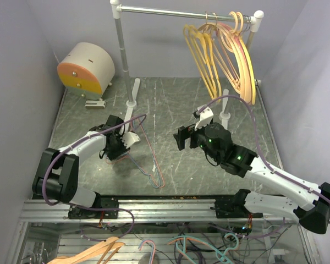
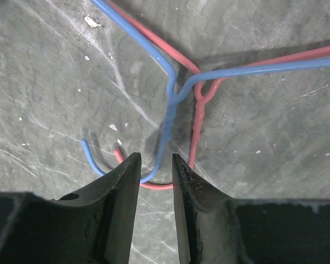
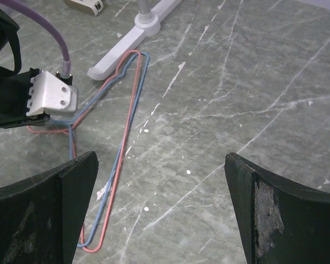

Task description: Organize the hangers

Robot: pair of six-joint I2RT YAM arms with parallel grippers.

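I need to close my right gripper next on the near corner (image 1: 152,181) (image 3: 82,243) of the blue wire hanger, at the end farthest from the rail.
A blue wire hanger (image 2: 170,107) and a red wire hanger (image 2: 197,115) lie together flat on the grey table, left of centre (image 1: 149,165). My left gripper (image 2: 156,160) points down at their hooks. Its jaws stand a little apart, with the blue hook's stem running between the tips and not pinched. My right gripper (image 1: 181,137) hovers wide open over the middle of the table, holding nothing. From its wrist view both wire hangers (image 3: 121,157) show to its left. Several yellow, orange and peach plastic hangers (image 1: 225,49) hang at the rail's right end.
The white-and-metal rail (image 1: 181,11) spans the back, its left post foot (image 1: 133,102) close behind the left gripper and its right post (image 1: 225,113) behind the right arm. A round cream and orange container (image 1: 87,69) sits back left. More hangers (image 1: 99,250) lie below the front edge.
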